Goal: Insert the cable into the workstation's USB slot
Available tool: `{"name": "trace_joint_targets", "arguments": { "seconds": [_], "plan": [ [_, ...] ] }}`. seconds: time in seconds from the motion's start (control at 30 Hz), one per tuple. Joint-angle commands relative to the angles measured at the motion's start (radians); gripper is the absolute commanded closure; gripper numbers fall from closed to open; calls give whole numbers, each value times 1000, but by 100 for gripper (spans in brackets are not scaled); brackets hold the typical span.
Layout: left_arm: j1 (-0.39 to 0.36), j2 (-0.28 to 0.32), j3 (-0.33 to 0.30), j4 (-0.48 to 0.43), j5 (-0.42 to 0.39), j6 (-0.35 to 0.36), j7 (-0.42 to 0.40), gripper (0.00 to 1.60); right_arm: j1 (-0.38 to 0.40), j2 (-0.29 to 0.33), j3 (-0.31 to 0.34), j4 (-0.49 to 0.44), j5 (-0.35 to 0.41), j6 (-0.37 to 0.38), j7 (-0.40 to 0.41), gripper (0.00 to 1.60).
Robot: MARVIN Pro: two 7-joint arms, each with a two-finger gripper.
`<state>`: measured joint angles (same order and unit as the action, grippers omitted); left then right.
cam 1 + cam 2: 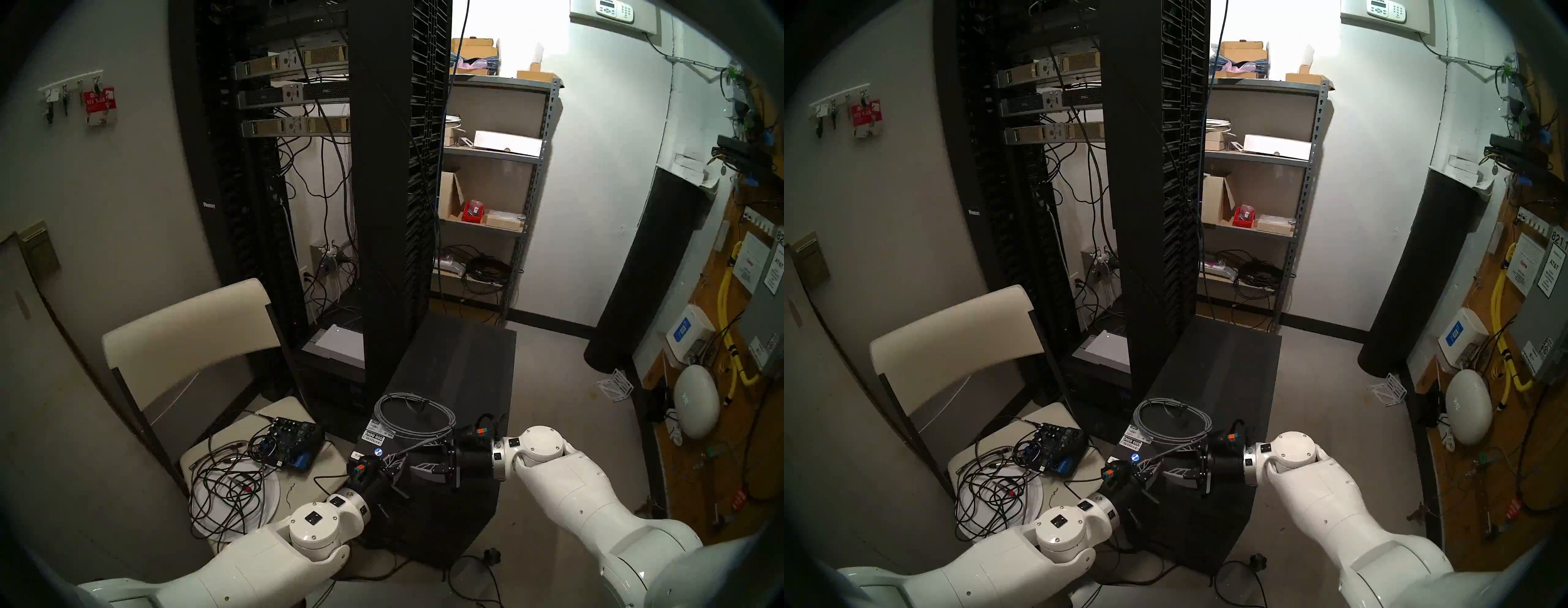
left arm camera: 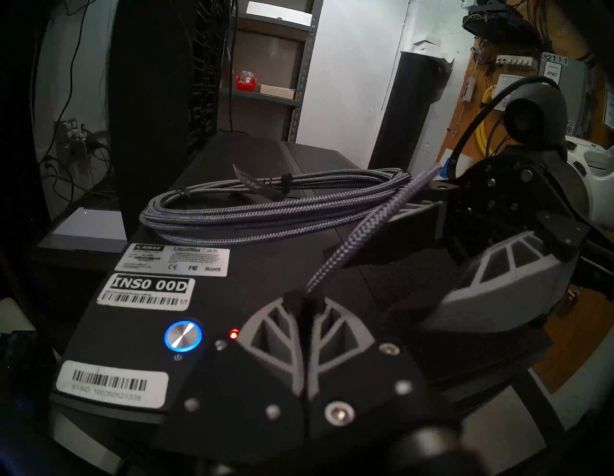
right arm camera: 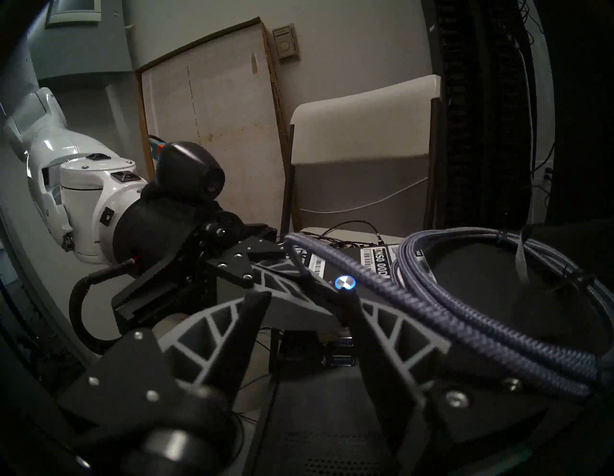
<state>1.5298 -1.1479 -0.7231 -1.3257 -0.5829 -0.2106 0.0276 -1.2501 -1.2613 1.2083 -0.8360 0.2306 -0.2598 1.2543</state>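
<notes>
The grey cable hangs over one finger of my open right gripper, so my right gripper needs to close around the plug end (image 2: 305, 302) before my left gripper opens.
The black workstation (image 1: 460, 365) stands on the floor in front of me, with white barcode stickers and a blue-lit power button (image 2: 183, 335) on its top. The grey braided cable (image 1: 413, 414) lies coiled on that top. Its free end rises to my left gripper (image 1: 396, 459), which is shut on the cable (image 2: 349, 242) just behind the plug; the plug itself is hidden between the fingers. My right gripper (image 1: 413, 458) is open, facing the left one over the workstation's front edge, and the cord drapes over one of its fingers (image 3: 382, 332). Blue USB slots (image 3: 337, 359) show on the front below.
A white chair (image 1: 186, 335) at the left carries a blue-black audio box (image 1: 292, 441) and tangled black wires. The tall black server rack (image 1: 382, 212) stands beside the workstation, on its left. A metal shelf (image 1: 492, 191) and a black cylinder (image 1: 649, 271) stand at the back right.
</notes>
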Motion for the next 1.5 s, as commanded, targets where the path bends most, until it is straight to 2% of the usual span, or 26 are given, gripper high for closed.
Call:
{"name": "trace_joint_targets", "arguments": {
  "seconds": [0.0, 0.1, 0.27, 0.83, 1.47],
  "plan": [
    [3, -5, 6, -6, -2, 0, -9, 160, 36, -25, 10, -13, 10, -17, -9, 55],
    [4, -7, 9, -5, 1, 0, -9, 160, 36, -28, 10, -16, 12, -17, -14, 74],
    [4, -9, 11, -3, 5, -1, -10, 160, 37, -34, 7, -10, 9, -19, -6, 83],
    [-16, -31, 4, 14, 5, 21, 5, 160, -22, -9, 38, -37, 15, -4, 3, 86],
    [-14, -22, 22, -3, -4, 44, 10, 160, -6, -22, 61, 4, 11, -23, 26, 84]
  ]
}}
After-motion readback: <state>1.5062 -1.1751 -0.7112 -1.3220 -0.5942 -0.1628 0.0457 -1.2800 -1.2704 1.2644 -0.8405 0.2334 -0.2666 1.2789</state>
